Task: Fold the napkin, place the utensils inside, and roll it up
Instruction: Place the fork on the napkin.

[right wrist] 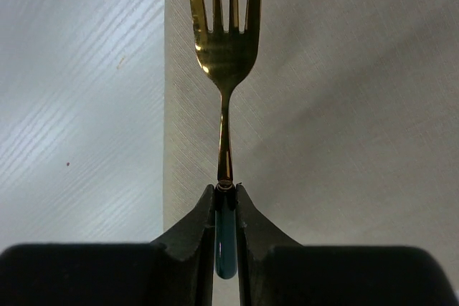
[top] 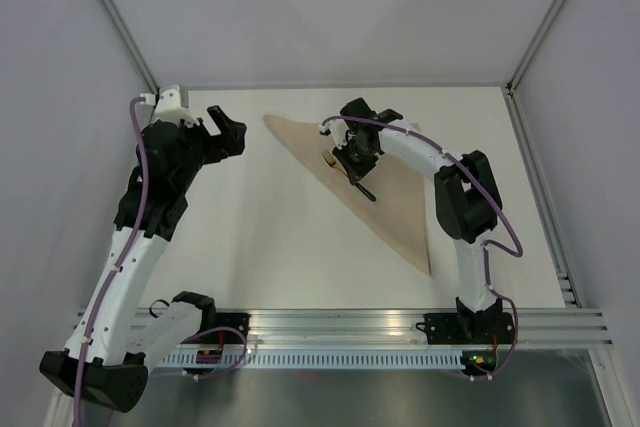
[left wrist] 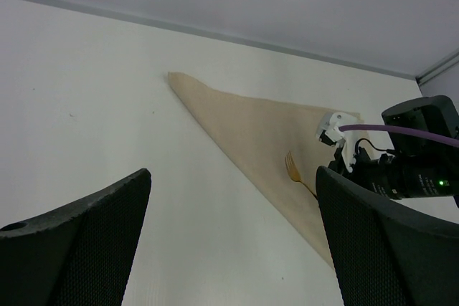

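Next, my right gripper puts the fork down on the beige napkin just inside its long edge [top: 338, 187] [right wrist: 219, 84]. The fork is now held low over the napkin.
The napkin [top: 395, 209] lies on the table as a beige triangle, its long edge running from back left to front right. My right gripper [top: 352, 163] is over its upper part, shut on the dark green handle of the fork [right wrist: 224, 55]. The gold tines point out over the cloth [right wrist: 344, 105] beside that long edge. Seen from the left wrist, the fork [left wrist: 292, 168] sits low against the napkin [left wrist: 244, 123]. My left gripper [top: 225, 133] hangs open to the left of the napkin, above bare table, its fingers [left wrist: 86, 234] wide apart and holding nothing.
White table [top: 260, 237] enclosed by grey walls, with metal frame posts at the back corners [top: 512, 87]. An aluminium rail [top: 350, 325] carrying both arm bases runs along the near edge. The right arm's elbow [top: 470, 197] stands over bare table to the napkin's right.
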### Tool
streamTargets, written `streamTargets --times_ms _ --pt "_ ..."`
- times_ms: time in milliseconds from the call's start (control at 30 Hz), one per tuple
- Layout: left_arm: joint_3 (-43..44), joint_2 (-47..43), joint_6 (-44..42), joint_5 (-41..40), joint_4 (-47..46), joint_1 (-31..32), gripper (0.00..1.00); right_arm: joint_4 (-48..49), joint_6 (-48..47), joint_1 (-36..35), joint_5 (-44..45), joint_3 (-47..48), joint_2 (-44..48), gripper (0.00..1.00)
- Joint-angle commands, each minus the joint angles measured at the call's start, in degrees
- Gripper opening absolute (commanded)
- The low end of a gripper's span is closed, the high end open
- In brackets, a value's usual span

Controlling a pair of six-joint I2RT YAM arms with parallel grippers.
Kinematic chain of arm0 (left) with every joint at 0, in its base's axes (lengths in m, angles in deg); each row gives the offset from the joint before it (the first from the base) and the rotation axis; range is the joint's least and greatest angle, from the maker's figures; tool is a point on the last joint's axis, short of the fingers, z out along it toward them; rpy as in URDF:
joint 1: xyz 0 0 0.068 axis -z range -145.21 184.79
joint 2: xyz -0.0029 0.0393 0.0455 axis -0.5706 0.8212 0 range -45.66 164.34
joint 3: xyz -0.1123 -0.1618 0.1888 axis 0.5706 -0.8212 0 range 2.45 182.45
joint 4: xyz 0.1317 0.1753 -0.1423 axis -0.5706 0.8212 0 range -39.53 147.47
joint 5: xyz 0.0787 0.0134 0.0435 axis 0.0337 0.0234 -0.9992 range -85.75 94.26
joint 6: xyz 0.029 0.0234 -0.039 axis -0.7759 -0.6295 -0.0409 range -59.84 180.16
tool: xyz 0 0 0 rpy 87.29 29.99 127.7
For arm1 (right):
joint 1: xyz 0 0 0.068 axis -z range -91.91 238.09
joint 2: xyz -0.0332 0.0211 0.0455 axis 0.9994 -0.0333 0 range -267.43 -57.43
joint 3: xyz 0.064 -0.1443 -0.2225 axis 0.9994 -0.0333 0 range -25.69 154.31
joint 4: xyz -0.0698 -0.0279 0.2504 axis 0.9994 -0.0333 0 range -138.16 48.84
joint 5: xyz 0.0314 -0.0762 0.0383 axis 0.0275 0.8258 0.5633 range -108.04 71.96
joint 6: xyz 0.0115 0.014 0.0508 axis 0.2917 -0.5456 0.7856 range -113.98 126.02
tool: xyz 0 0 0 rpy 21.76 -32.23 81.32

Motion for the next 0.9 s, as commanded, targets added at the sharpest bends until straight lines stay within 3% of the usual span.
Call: streamTargets --times_ms 0,867 --pt "2.7 -0.4 0.7 0.5 1.5 -0.2 1.00 -3.6 4.7 -0.6 3.4 4.1 -1.2 0.00" --pt "3.4 0.1 -0.1 0.4 3.0 -0.2 1.00 -0.9 9.1 -3.8 3.2 6.6 -9.1 0.01"
